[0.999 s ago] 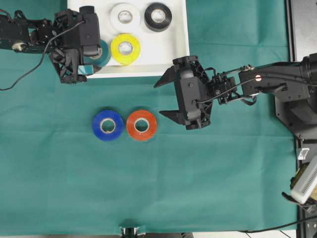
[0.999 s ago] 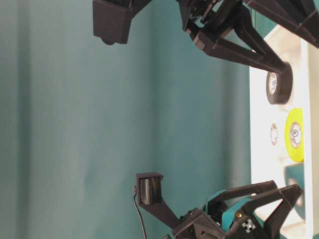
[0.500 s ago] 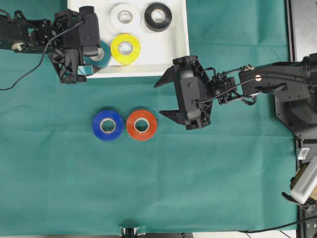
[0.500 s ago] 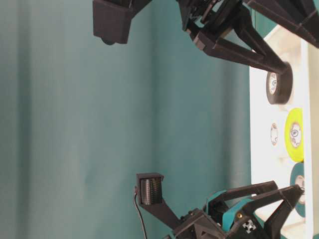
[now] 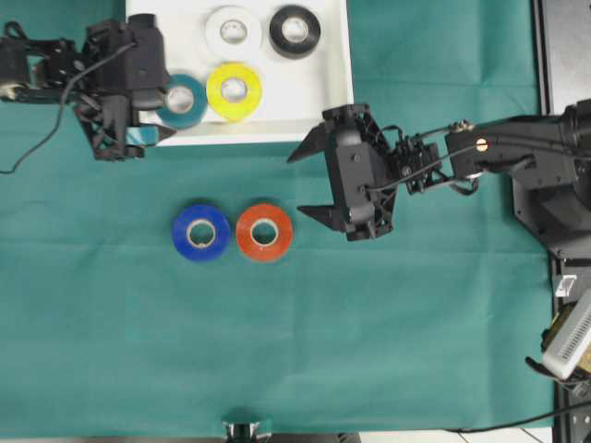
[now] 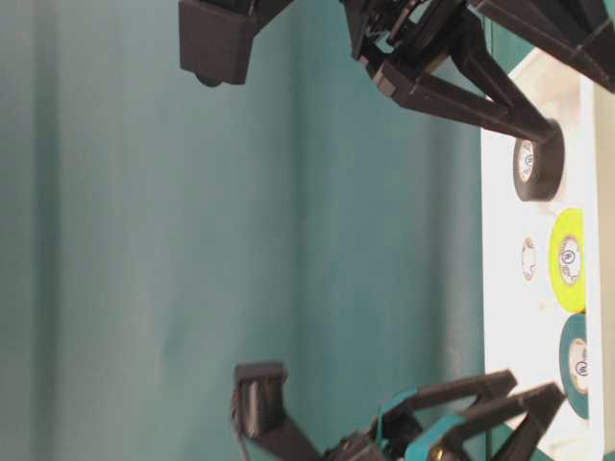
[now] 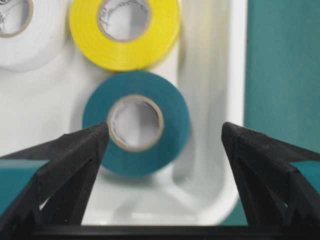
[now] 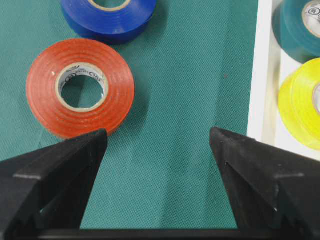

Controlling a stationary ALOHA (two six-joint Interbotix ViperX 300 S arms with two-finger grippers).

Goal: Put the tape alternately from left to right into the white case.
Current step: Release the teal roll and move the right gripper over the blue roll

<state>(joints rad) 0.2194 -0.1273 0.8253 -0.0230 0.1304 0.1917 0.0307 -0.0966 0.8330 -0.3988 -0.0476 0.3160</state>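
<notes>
My right gripper moves to the blue tape next and closes on the tape's side [image 5: 202,252] [image 8: 76,7] farthest from the white case, with one finger inside the tape's hole.
The white case [image 5: 337,83] at the top holds white [image 5: 233,28], black [image 5: 295,30], yellow [image 5: 234,90] and teal tape [image 5: 183,100]. Blue tape [image 5: 200,233] and orange-red tape [image 5: 264,232] lie flat on the green cloth. My left gripper [image 5: 148,78] is open at the case's left corner, with the teal tape [image 7: 136,122] lying free just ahead of its fingers [image 7: 75,160]. My right gripper [image 5: 297,185] hangs open to the right of the orange-red tape [image 8: 80,87], holding nothing.
The case's front rim [image 7: 237,100] lies under one of the left fingertips. The case's rim [image 8: 262,75] runs close to the right gripper's far finger. Robot bases and cables sit at the table's right edge [image 5: 563,185].
My left gripper has drawn back to the left, away from the teal tape, which now lies uncovered in the case. The right arm has not moved.
</notes>
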